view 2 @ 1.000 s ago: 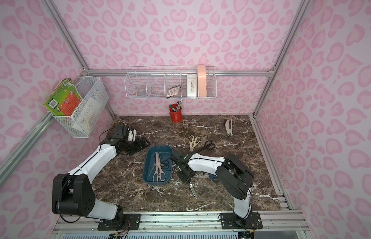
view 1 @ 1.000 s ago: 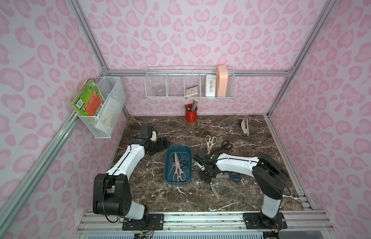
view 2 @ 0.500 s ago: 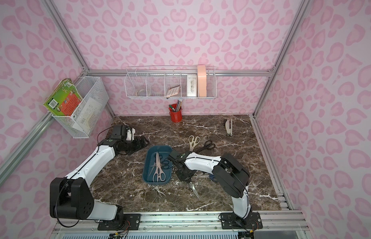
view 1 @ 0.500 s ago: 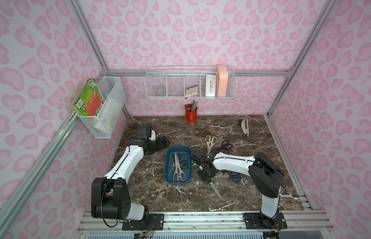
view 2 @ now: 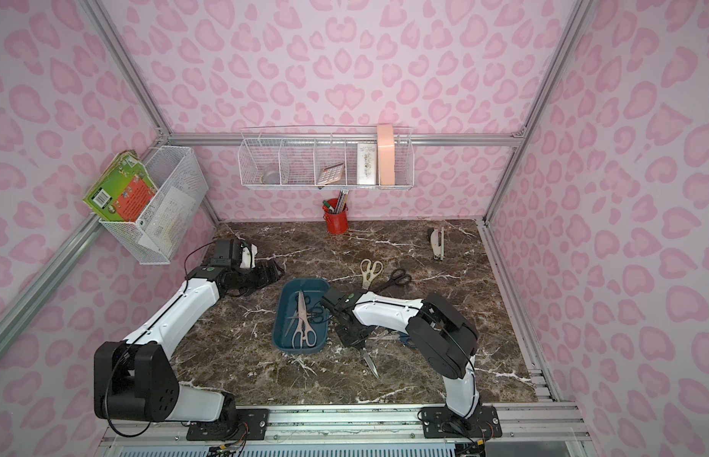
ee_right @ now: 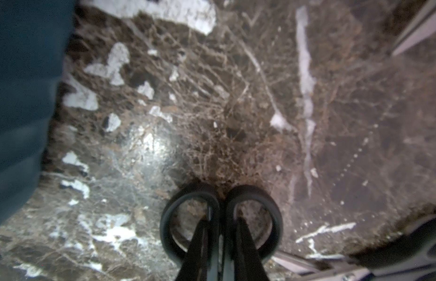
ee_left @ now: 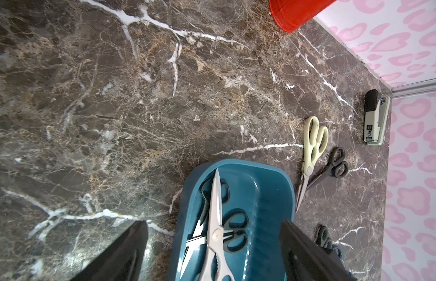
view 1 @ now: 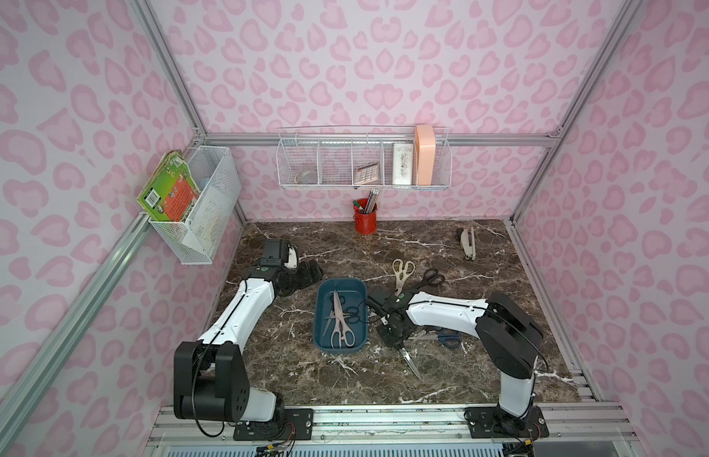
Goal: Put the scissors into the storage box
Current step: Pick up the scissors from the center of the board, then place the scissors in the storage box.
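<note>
Next, my right gripper lets go of the black scissors partly on top of the pale-handled scissors in the teal storage box (view 1: pixel 349 316).
The teal storage box (view 1: pixel 319 316) (view 2: pixel 279 320) sits mid-table and holds a pale-handled pair of scissors (view 1: pixel 339 322) lying over black-handled ones (ee_left: pixel 235 233). Just right of the box, my right gripper (view 1: pixel 394 336) (ee_right: pixel 221 223) is shut on the handles of black scissors (ee_right: pixel 255 194); their blades (view 1: pixel 410 362) point at the front edge. Cream scissors (view 1: pixel 402 271) and black scissors (view 1: pixel 430 277) lie behind the arm. A blue-handled pair (view 1: pixel 447 338) is half hidden under it. My left gripper (view 1: pixel 309 273) (ee_left: pixel 213 222) stands open and empty at the back left.
A red pen cup (view 1: pixel 365 221) stands at the back wall and a grey stapler (view 1: pixel 467 243) lies at the back right. White wire baskets hang on the back wall (view 1: pixel 364 162) and the left wall (view 1: pixel 198 213).
My right gripper's fingers have closed in on the black scissors' handles, and the arm has shifted slightly toward the box. The left arm has moved slightly, its elbow toward the front left.
</note>
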